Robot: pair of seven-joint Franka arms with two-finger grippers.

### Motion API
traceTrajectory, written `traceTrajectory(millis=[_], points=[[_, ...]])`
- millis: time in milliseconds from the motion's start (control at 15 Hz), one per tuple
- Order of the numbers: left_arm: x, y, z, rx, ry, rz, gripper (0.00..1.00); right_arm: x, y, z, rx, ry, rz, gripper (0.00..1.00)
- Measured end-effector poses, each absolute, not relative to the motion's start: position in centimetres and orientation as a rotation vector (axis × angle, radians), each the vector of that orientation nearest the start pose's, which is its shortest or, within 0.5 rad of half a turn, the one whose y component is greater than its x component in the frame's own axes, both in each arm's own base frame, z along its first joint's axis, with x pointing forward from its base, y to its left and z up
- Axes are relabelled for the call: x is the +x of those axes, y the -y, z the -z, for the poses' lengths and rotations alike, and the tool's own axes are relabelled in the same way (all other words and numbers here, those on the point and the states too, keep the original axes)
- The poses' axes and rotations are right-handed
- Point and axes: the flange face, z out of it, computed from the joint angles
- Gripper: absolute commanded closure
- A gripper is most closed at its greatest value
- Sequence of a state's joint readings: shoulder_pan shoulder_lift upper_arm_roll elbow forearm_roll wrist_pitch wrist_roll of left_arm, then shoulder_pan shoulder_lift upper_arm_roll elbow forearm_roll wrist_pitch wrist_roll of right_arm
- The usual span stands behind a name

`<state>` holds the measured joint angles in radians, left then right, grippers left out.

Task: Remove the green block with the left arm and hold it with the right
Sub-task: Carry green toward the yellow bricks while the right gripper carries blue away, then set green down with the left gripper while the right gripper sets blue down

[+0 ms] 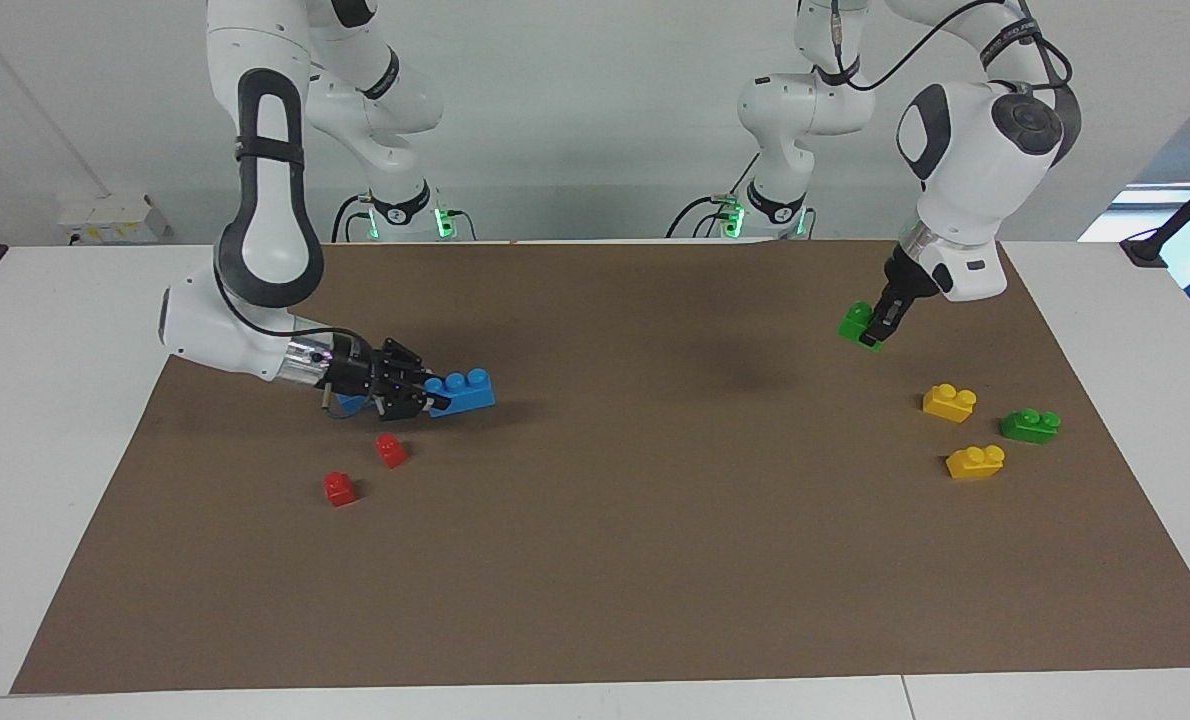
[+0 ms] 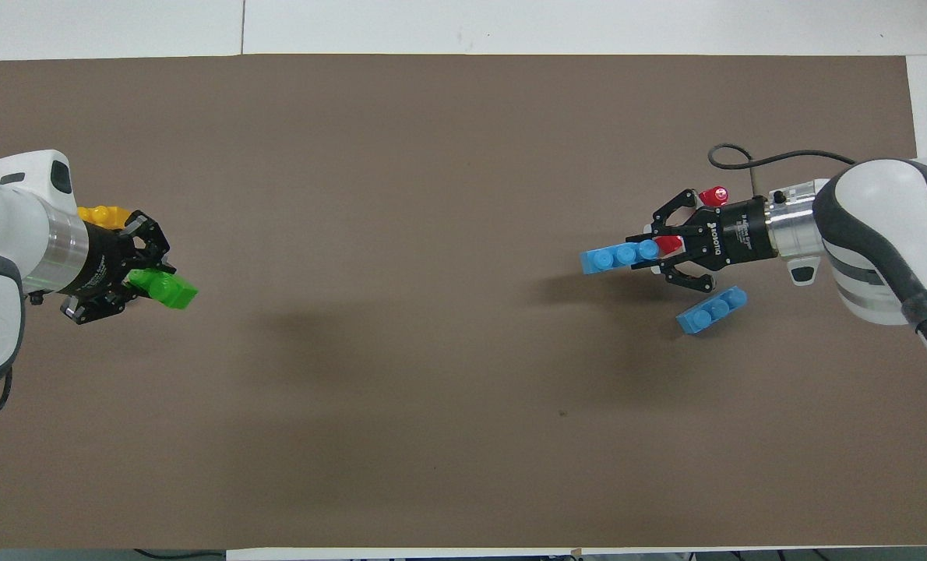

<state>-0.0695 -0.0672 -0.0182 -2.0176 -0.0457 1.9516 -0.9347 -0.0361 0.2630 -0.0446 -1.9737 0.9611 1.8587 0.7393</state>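
My left gripper will release the green block, now hanging tilted over the mat, on the brown mat [image 2: 177,260] just past the yellow bricks, toward the middle of the table.
The green block [image 1: 857,322], a bright two-stud brick, hangs tilted over the mat at the left arm's end of the table, with my left gripper [image 1: 873,332] shut on it. From overhead the green block [image 2: 169,290] sticks out from the left gripper [image 2: 146,282]. My right gripper [image 1: 431,396] is shut on the end of a blue three-stud brick [image 1: 463,389], held low over the mat toward the right arm's end. In the overhead view that blue brick [image 2: 613,257] points out from the right gripper [image 2: 652,253].
Two yellow bricks [image 1: 949,402] [image 1: 975,461] and a darker green brick [image 1: 1030,426] lie on the brown mat [image 1: 655,560] close to the left gripper. A second blue brick [image 2: 711,309] and two red bricks [image 1: 391,450] [image 1: 339,489] lie by the right gripper.
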Motion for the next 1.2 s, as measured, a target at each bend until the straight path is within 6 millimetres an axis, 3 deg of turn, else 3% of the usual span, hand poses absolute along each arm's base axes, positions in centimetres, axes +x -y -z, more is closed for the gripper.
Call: traceTrajectory(millis=[133,332,598,930,1196], points=[[53.6,3.1,-46.7,-2.908,1.303,-0.003,1.0,57.6,0.0,-32.9,-1.888,-1.389,-0.746,1.0],[54.4,1.0,-45.0,-2.921,1.301,0.045,1.0,56.8,1.0,-30.7,-1.912,-1.345,-0.748,1.0],[56.0,0.6,-41.8,-2.927,1.309,0.083,1.0,56.4,2.4,-27.8,-1.92,-1.318,-0.757,1.0],[57.3,-0.1,-37.1,-2.91,1.326,0.054,1.0,56.2,2.4,-26.5,-1.932,-1.309,-0.772,1.0],[57.9,-0.7,-34.5,-2.898,1.341,0.038,1.0,56.1,2.5,-25.4,-1.938,-1.301,-0.78,1.0]])
